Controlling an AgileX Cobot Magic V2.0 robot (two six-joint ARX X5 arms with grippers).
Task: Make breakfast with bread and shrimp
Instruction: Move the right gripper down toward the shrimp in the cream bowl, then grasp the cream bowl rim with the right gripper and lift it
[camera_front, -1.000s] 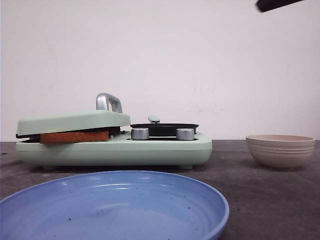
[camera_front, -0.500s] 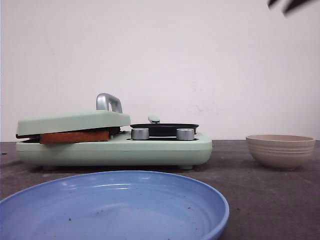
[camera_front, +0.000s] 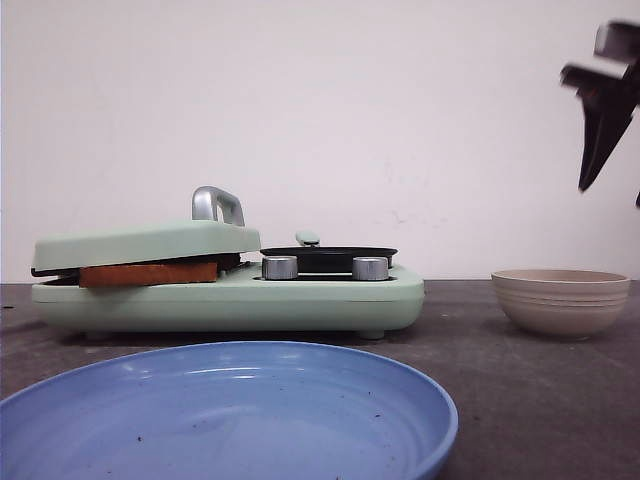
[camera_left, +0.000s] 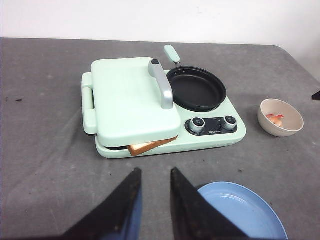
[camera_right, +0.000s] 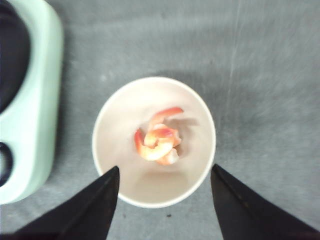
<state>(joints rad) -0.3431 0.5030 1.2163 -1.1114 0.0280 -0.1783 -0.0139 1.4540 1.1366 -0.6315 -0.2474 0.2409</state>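
The rim (camera_front: 625, 278) (camera_right: 215, 139) of the beige bowl, at the side farthest from the mint-green breakfast maker, will be gripped next by my right gripper.
The bread (camera_front: 148, 273) lies in the mint-green breakfast maker (camera_front: 300, 300) under its lowered lid; only a brown crust edge sticks out, also in the left wrist view (camera_left: 150, 146). Several orange-red shrimp (camera_right: 157, 140) lie in a beige bowl (camera_right: 102, 115), which stands at the right of the table (camera_front: 560, 300). My right gripper (camera_right: 165, 166) is open wide and empty, high above the bowl; it shows at the upper right of the front view (camera_front: 610, 195). My left gripper (camera_left: 155, 170) is open with a narrow gap, empty, above the table in front of the maker.
A black pan (camera_left: 196, 90) sits on the maker's right half behind two silver knobs (camera_left: 197, 124). The lid carries a silver handle (camera_left: 162, 85). A blue plate (camera_front: 230, 410) lies at the table's front, to the right of my left gripper (camera_left: 245, 210).
My right gripper has come down from the top edge of the front view and now hangs above the bowl. The maker, bowl and plate have not moved.
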